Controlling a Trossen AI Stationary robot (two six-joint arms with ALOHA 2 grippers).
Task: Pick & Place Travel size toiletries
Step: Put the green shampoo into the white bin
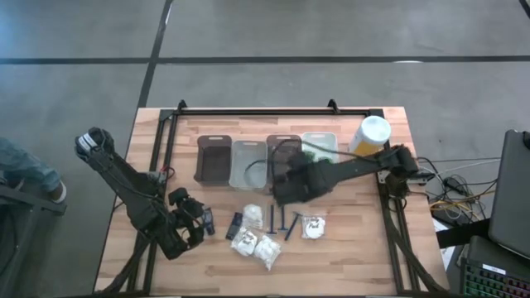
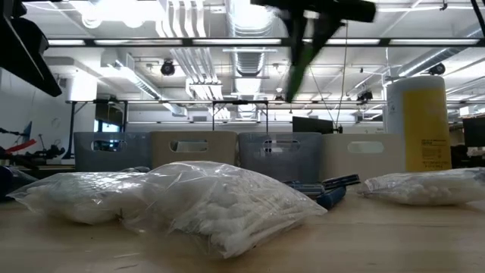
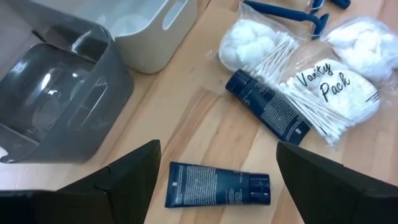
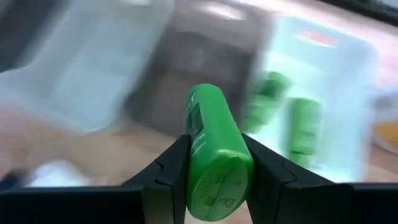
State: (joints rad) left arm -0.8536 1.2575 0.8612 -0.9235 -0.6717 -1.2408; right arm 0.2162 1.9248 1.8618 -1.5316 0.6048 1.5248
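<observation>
Next, my right gripper sets the bright green bottle down in the pale bin (image 1: 325,154) (image 4: 331,99), in the spot between the green bottles and the canister-side.
My right gripper (image 4: 214,146) is shut on a bright green bottle (image 4: 211,124) and hovers over the table just in front of the row of bins (image 1: 286,189). More green bottles (image 4: 298,134) lie in the pale bin (image 1: 320,147). My left gripper (image 3: 217,155) hangs open over a black tube (image 3: 217,185) lying flat near the table's left side, one finger on each side, clear of it. A second black tube (image 3: 267,104), white packets (image 3: 329,87) and blue razors (image 3: 298,14) lie flat on the wood. My right gripper pinches the green bottle between its two fingers, which press on the bottle's opposite sides (image 4: 194,155) near its flat bottom end (image 4: 217,186). The bottle lies along the fingers, its other end pointing away and downward. It is lifted clear of the table.
Four bins stand in a row at the back: dark (image 1: 214,159), clear (image 1: 248,163), dark (image 1: 283,153) and pale. A yellow canister with a white lid (image 1: 370,135) stands at the back right. Packets (image 1: 257,246) lie near the front centre.
</observation>
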